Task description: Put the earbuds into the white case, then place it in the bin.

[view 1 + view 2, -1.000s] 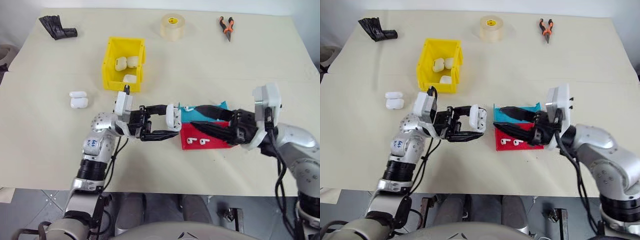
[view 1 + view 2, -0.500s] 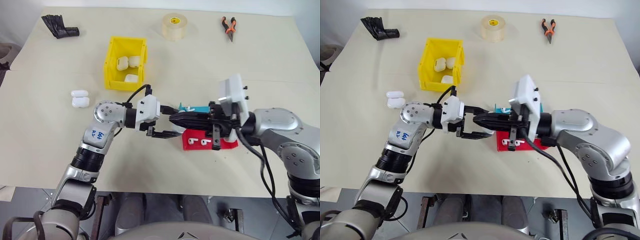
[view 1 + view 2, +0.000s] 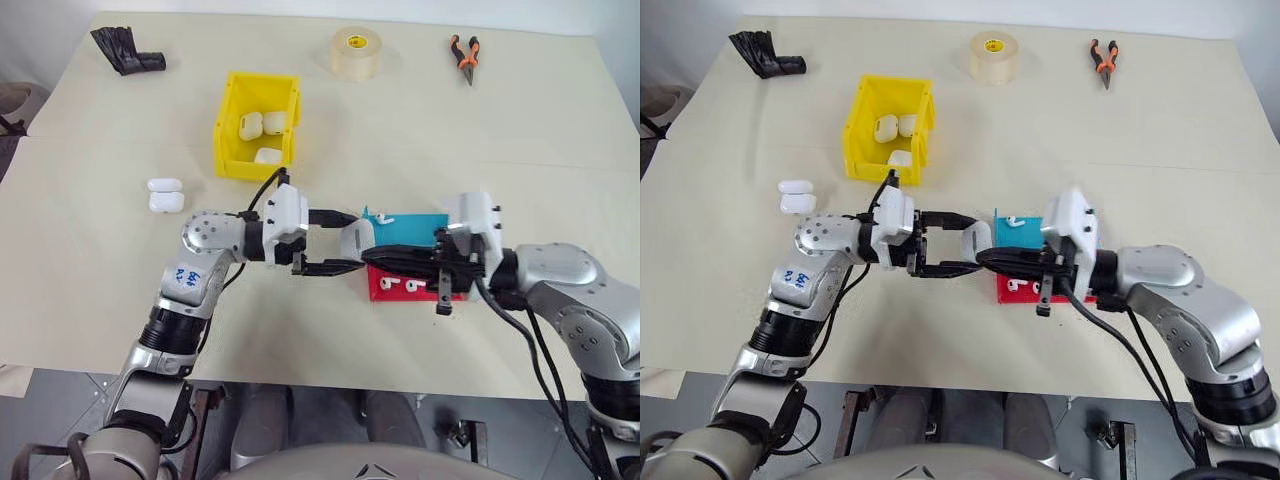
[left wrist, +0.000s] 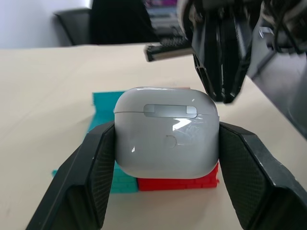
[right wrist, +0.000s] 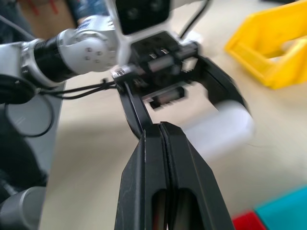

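Note:
I should let go of the white case with my left gripper between the nearest and farther white cases (image 3: 253, 141) in the yellow bin.
My left gripper (image 3: 348, 240) is shut on the white case (image 4: 166, 132), holding it by its sides well above the table with the lid closed. My right gripper (image 3: 373, 261) points at the case from the other side, its fingers (image 5: 163, 143) pressed together, tips close to the case; I see nothing between them. Two earbuds (image 3: 397, 285) lie in the red tray (image 3: 425, 293), and another earbud (image 3: 380, 217) lies on the blue tray (image 3: 415, 222). The yellow bin (image 3: 228, 120) stands farther back to the left with three white cases in it.
Two more white cases (image 3: 165, 196) lie left of the left arm. At the table's far edge are a roll of tape (image 3: 357, 50), orange-handled pliers (image 3: 463, 55) and a black object (image 3: 127, 50). The trays sit right under the right gripper.
The right gripper has shut and swung left from over the trays to the case's side, sinking a little in the last half second. The left gripper still holds the case in about the same spot.

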